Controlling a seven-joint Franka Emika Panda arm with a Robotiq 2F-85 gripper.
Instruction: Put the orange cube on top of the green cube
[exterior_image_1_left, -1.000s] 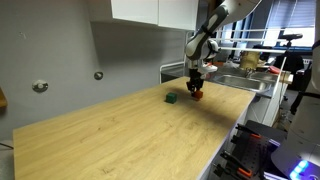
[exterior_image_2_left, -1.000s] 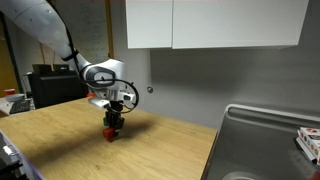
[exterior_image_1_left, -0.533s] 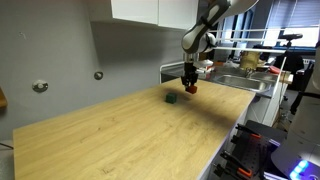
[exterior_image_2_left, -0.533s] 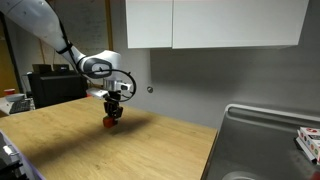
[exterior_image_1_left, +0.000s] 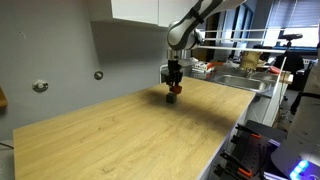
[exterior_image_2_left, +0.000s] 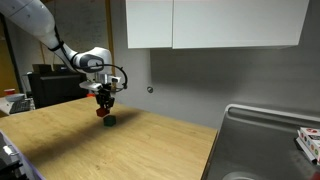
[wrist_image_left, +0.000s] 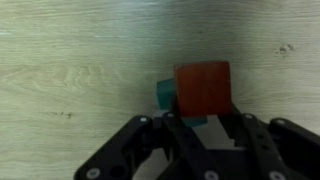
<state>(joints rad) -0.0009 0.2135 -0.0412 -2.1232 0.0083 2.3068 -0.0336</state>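
Observation:
Next, my gripper should release the orange cube on the upper side of the green cube (exterior_image_1_left: 172, 92) (wrist_image_left: 187, 99) that sits on the wooden table. The orange cube is still held a little higher and off to one side of it, so it first needs to move outward and down.
My gripper (exterior_image_1_left: 173, 86) is shut on the small red-orange cube (wrist_image_left: 203, 90) and holds it in the air a little above and to one side of the dark green cube (exterior_image_1_left: 172, 98), which sits on the wooden table. In the wrist view only an edge of the green cube (wrist_image_left: 164, 95) shows beside and below the orange cube. In an exterior view the gripper (exterior_image_2_left: 103, 108) hangs close to the green cube (exterior_image_2_left: 108, 120), with the orange cube (exterior_image_2_left: 102, 112) a red spot at its fingertips.
The light wooden table (exterior_image_1_left: 120, 135) stretches toward the camera. A steel sink (exterior_image_2_left: 265, 140) lies at one end with clutter beyond it (exterior_image_1_left: 250, 62). A grey wall with cabinets (exterior_image_2_left: 210, 25) stands behind.
The gripper has carried the orange cube sideways across the table, close to the green cube but not yet directly above it. The green cube has not moved.

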